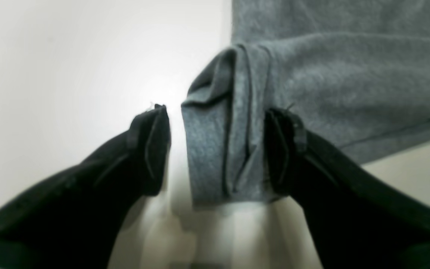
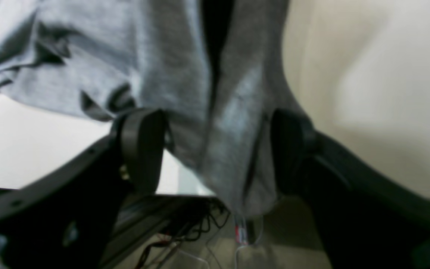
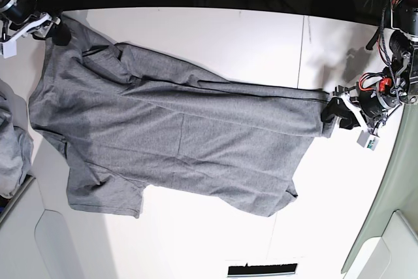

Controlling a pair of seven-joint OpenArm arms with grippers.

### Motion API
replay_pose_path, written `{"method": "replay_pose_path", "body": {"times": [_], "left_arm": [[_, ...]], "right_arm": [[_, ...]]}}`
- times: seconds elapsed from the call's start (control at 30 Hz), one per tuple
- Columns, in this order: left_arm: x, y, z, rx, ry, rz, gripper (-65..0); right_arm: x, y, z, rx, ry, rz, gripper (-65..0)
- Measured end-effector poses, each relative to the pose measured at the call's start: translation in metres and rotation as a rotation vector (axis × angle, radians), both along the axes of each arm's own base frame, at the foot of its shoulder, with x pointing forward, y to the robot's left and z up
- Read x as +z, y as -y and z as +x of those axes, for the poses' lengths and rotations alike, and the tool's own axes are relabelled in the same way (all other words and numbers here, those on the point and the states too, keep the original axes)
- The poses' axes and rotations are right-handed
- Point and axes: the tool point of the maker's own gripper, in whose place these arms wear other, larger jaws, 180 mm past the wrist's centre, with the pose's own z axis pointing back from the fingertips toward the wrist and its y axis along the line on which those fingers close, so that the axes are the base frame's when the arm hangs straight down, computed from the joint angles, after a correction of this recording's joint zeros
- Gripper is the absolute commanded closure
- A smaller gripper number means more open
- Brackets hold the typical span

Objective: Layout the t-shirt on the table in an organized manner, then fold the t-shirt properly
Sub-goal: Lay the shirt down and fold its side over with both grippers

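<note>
The long creased edge of the grey t-shirt is slanted, so my left gripper should grab the t-shirt's bunched fold (image 1: pixel 243 123) and pull it level with the t-shirt's end at my right gripper.
The grey t-shirt (image 3: pixel 176 135) lies spread across the white table (image 3: pixel 261 37), lengthways from left to right, with a long crease along its far side and wrinkles near the sleeves. My left gripper (image 3: pixel 334 110) is at the shirt's right end. In the left wrist view it (image 1: pixel 218 116) stands open around a bunched fold of the t-shirt (image 1: pixel 218 149), with a gap at one finger. My right gripper (image 3: pixel 60 31) is at the far left corner of the shirt. Seen from the right wrist, it (image 2: pixel 217 119) is open with a drooping piece of the t-shirt (image 2: pixel 230 149) between its fingers.
A smaller heap of grey cloth (image 3: pixel 12 155) sits at the left border of the base view. A thin dark seam (image 3: pixel 302 50) crosses the table on the right. Cables (image 2: pixel 185 231) hang below the table edge under my right gripper. Bare white tabletop lies in front of the shirt.
</note>
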Motion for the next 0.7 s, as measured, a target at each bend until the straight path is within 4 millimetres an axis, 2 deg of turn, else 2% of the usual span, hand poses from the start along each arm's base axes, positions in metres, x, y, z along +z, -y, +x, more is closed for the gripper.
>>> {"method": "replay_pose_path", "body": {"times": [0.27,0.3,0.33,0.4,0.43,0.5,0.6,0.7], "left_arm": [[-0.01,0.014,0.003,-0.083,0.02,0.052,-41.6],[-0.012,0.016,0.003,-0.086,0.022,0.06,-38.3],[-0.014,0.018,0.003,-0.098,0.018,0.076,-30.6],[-0.018,0.023,0.003,-0.111,0.013,0.091,-8.0],[-0.02,0.029,0.001,-0.128,0.008,0.086,0.0],[-0.021,0.03,0.0,-0.144,-0.005,0.093,0.0],[-0.019,0.02,-0.005,-0.147,-0.023,0.094,0.0],[-0.014,-0.003,-0.013,-0.11,-0.049,0.092,0.0]], "right_arm": [[0.0,0.0,0.001,-0.001,0.0,0.0,-43.2],[0.0,0.0,0.002,-0.001,0.002,0.0,-40.9],[0.0,0.0,0.002,-0.001,0.002,0.0,-36.3],[0.0,0.0,0.001,0.0,0.0,0.002,-21.9],[0.0,0.0,0.001,0.001,-0.001,0.002,-13.3],[0.001,-0.001,0.004,0.001,0.004,0.003,0.0],[0.002,0.001,0.01,0.013,0.01,-0.018,0.0],[0.002,0.006,0.018,0.027,0.007,-0.063,0.0]]}}
